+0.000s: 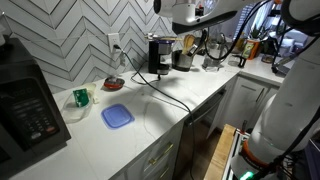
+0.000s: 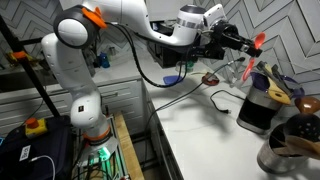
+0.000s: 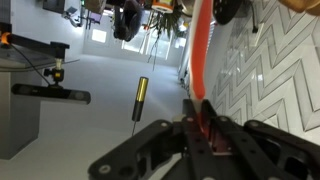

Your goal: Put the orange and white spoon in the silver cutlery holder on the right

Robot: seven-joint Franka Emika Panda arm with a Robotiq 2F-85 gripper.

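Next, I let go of the orange and white spoon in the silver cutlery holder [image 1: 183, 58] next to the black coffee machine.
My gripper [image 2: 246, 41] hangs high above the counter and is shut on the orange and white spoon [image 2: 258, 43]. In the wrist view the spoon's orange part [image 3: 200, 50] sticks out from between the shut fingers [image 3: 205, 128]. The silver cutlery holder [image 1: 183, 59] stands to the right of the black coffee machine [image 1: 158, 55] and holds several utensils. It also shows at the bottom right in an exterior view [image 2: 284, 152], below and to the right of the gripper. In an exterior view only the arm [image 1: 200, 12] shows at the top edge.
A microwave [image 1: 25, 105] stands at the counter's left end. A small green packet in a clear plastic container [image 1: 80, 97], a blue lid [image 1: 117, 116] and a red bowl [image 1: 113, 84] lie on the white counter [image 1: 160, 110]. A black cable runs from the wall socket across the counter.
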